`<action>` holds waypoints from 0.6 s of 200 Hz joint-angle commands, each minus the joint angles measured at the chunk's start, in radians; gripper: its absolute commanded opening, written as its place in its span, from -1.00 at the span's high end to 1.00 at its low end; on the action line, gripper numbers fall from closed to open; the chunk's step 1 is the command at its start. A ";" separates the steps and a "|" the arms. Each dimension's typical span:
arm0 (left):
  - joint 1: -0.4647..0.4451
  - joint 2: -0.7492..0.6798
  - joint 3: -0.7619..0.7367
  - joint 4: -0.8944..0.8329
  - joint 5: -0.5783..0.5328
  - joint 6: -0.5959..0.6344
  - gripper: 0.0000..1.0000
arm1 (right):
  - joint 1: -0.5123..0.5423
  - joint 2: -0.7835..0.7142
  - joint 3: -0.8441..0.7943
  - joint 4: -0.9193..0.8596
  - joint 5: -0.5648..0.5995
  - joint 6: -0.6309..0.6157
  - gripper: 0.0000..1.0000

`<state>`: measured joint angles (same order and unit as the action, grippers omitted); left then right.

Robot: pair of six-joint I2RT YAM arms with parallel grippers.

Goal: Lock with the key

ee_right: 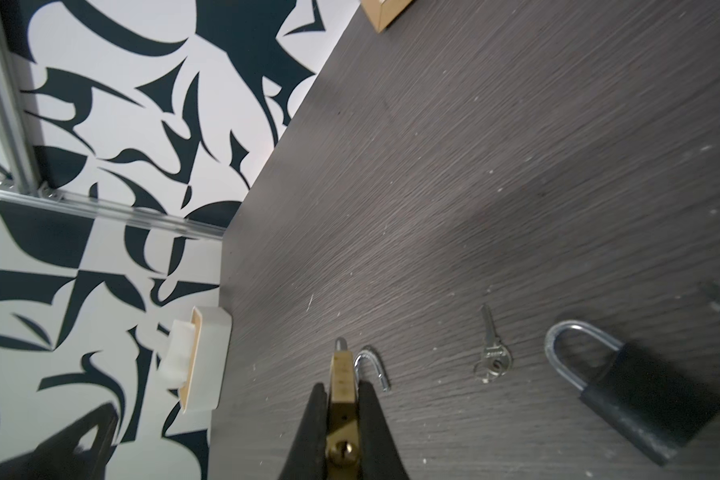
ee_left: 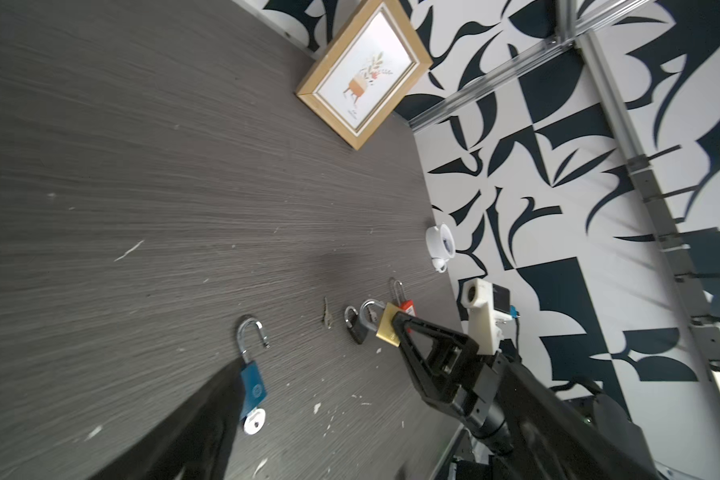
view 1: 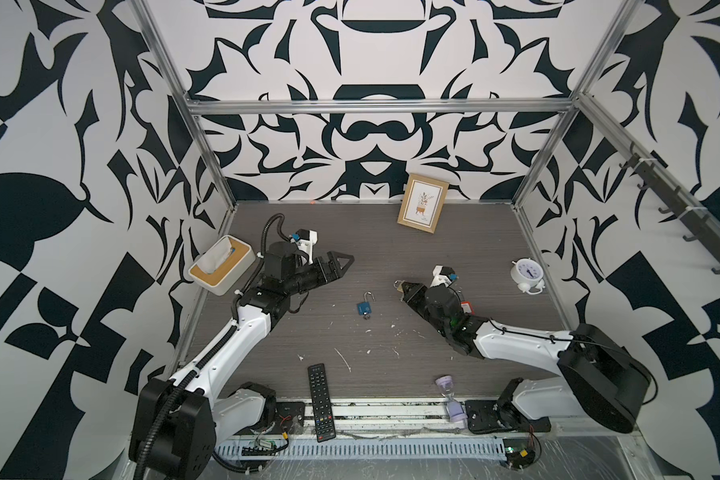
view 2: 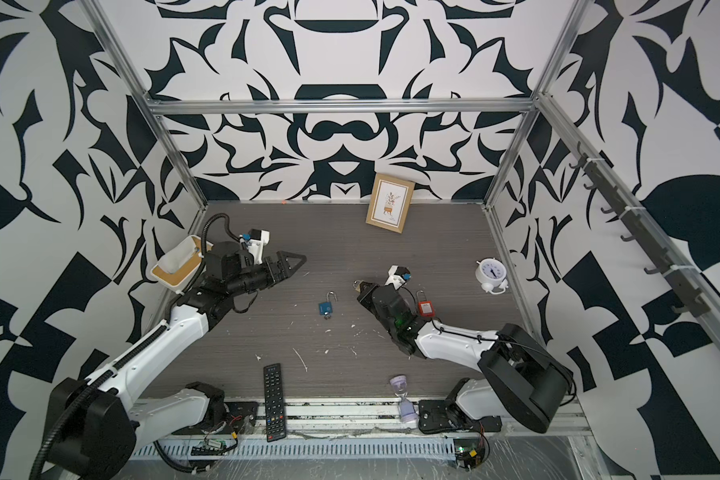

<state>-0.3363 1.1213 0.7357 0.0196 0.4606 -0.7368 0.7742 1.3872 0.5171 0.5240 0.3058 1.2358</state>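
Next, my right gripper releases the brass padlock on the table [view 1: 389, 298] [ee_right: 432, 380] between the blue padlock and the loose key. The brass padlock is still held above the table.
A blue padlock [view 1: 363, 307] lies mid-table with its shackle [ee_left: 250, 336] swung open and a silver key [ee_left: 254, 422] in its keyhole. My left gripper [view 1: 344, 264] hovers open to its far left, holding nothing; one dark finger [ee_left: 200, 424] shows in the left wrist view beside the blue padlock [ee_left: 253, 382]. My right gripper [ee_right: 341, 388] is shut on a brass padlock [ee_right: 342, 382], held above the table right of the blue one; the brass padlock [view 1: 399, 285] also shows in both top views. A loose key [ee_right: 491, 357] lies on the table.
A black padlock [ee_right: 641, 390] and a red padlock [view 2: 425, 306] lie near my right arm. A tissue box [view 1: 221, 264] stands at the left wall, a picture frame [view 1: 422, 203] at the back, a white clock [view 1: 526, 274] at the right, and a remote [view 1: 321, 403] and hourglass [view 1: 454, 401] at the front.
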 commanded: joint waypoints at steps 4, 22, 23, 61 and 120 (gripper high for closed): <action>0.006 -0.071 -0.066 -0.074 -0.013 0.045 -0.98 | 0.019 0.036 0.088 -0.009 0.156 0.033 1.00; 0.006 -0.078 -0.059 -0.101 0.004 0.056 -0.99 | 0.026 0.093 0.123 -0.013 0.166 0.041 1.00; 0.006 -0.078 -0.058 -0.102 0.005 0.056 -0.99 | 0.027 0.096 0.125 -0.014 0.167 0.044 1.00; 0.006 -0.085 -0.076 -0.100 0.024 0.058 -0.99 | 0.064 0.203 0.182 -0.041 0.171 0.114 1.00; 0.007 -0.087 -0.093 -0.101 0.049 0.068 -0.98 | 0.097 0.259 0.194 -0.070 0.225 0.162 1.00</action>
<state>-0.3336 1.0527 0.6609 -0.0589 0.4866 -0.6918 0.8597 1.6539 0.6724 0.4583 0.4595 1.3628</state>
